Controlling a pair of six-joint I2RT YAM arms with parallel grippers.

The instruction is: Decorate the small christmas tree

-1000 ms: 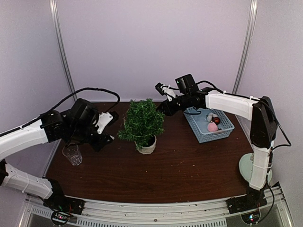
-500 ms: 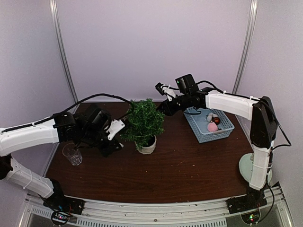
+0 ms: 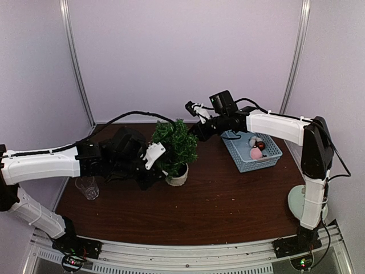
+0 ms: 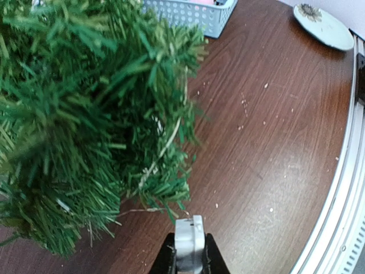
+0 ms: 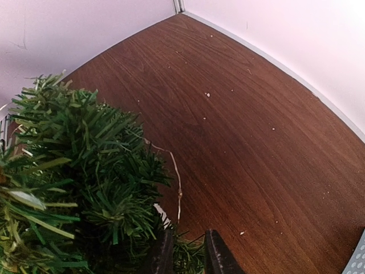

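Note:
The robot's left gripper needs to release the small white-grey block so that it hangs from a low branch of the tree.
The small christmas tree (image 3: 174, 142) stands mid-table in its white pot (image 3: 178, 178). It fills the left of the left wrist view (image 4: 85, 114) and the lower left of the right wrist view (image 5: 74, 171). My left gripper (image 3: 151, 164) is low at the tree's left side. In its own view (image 4: 191, 238) it is shut on a small white-grey block (image 4: 190, 231). A thin pale thread (image 4: 142, 210) runs from the sprigs to the block. My right gripper (image 3: 195, 131) is at the tree's upper right. Its jaws (image 5: 188, 242) stand a little apart, with sprigs between them. A pale thread (image 5: 178, 171) hangs just above them.
A light-blue basket (image 3: 268, 155) at the back right holds a pink ball (image 3: 256, 153), a dark red ball (image 3: 260, 145) and a white one. A clear glass cup (image 3: 86, 186) stands at the left. A pale round plate (image 3: 296, 201) lies at the right edge and shows in the left wrist view (image 4: 322, 25).
My left arm has swung right, from above the glass cup to the tree's lower left side. The right arm has stayed still.

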